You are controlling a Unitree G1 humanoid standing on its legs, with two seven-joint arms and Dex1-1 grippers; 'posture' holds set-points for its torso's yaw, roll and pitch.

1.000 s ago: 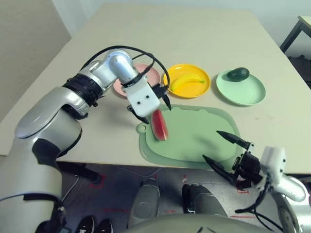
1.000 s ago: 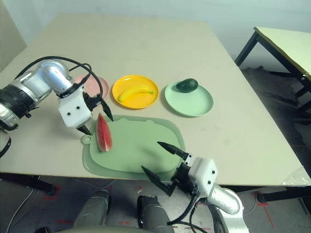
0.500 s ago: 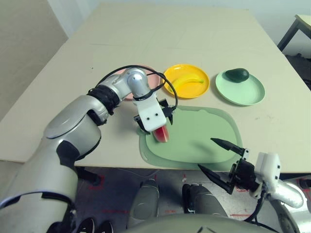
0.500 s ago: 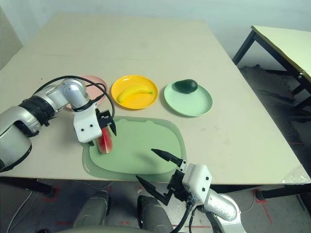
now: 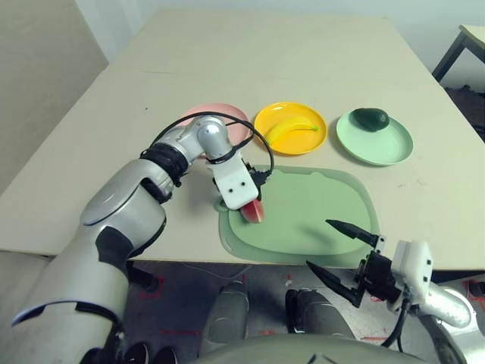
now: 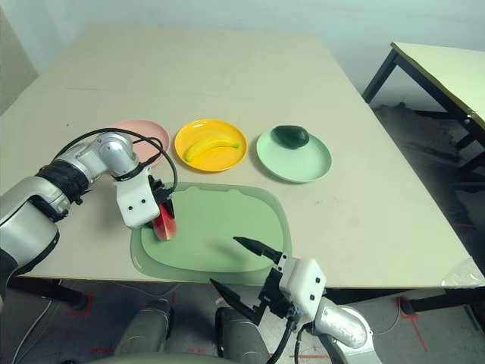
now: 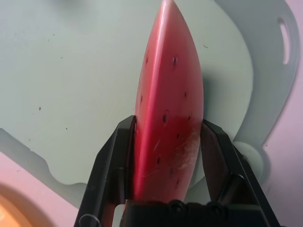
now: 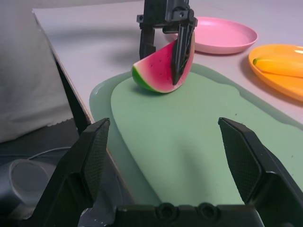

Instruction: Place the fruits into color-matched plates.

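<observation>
I will open my left gripper and let go of the red watermelon wedge in the middle of the empty pink plate (image 5: 212,134). The wedge still rests on the pale green mat.
The red watermelon wedge (image 5: 255,213) with green rind rests on the left end of the pale green mat (image 5: 314,205). My left gripper (image 5: 252,205) is shut on it, one black finger (image 7: 116,156) pressed to each red face. The yellow banana (image 5: 289,130) lies in the yellow plate (image 5: 308,141). The dark avocado (image 5: 370,117) sits in the mint green plate (image 5: 388,145). The pink plate (image 5: 203,113) holds nothing and is partly hidden behind my left forearm. My right gripper (image 5: 318,243) hangs open at the table's front edge, apart from everything.
The mat lies along the table's front edge, with its handle hole by the left gripper. The three plates stand in a row just behind it. A second table (image 6: 447,68) stands off to the right.
My left gripper came down from above the watermelon wedge and shut on it. The right gripper drifted slightly back toward the front edge.
</observation>
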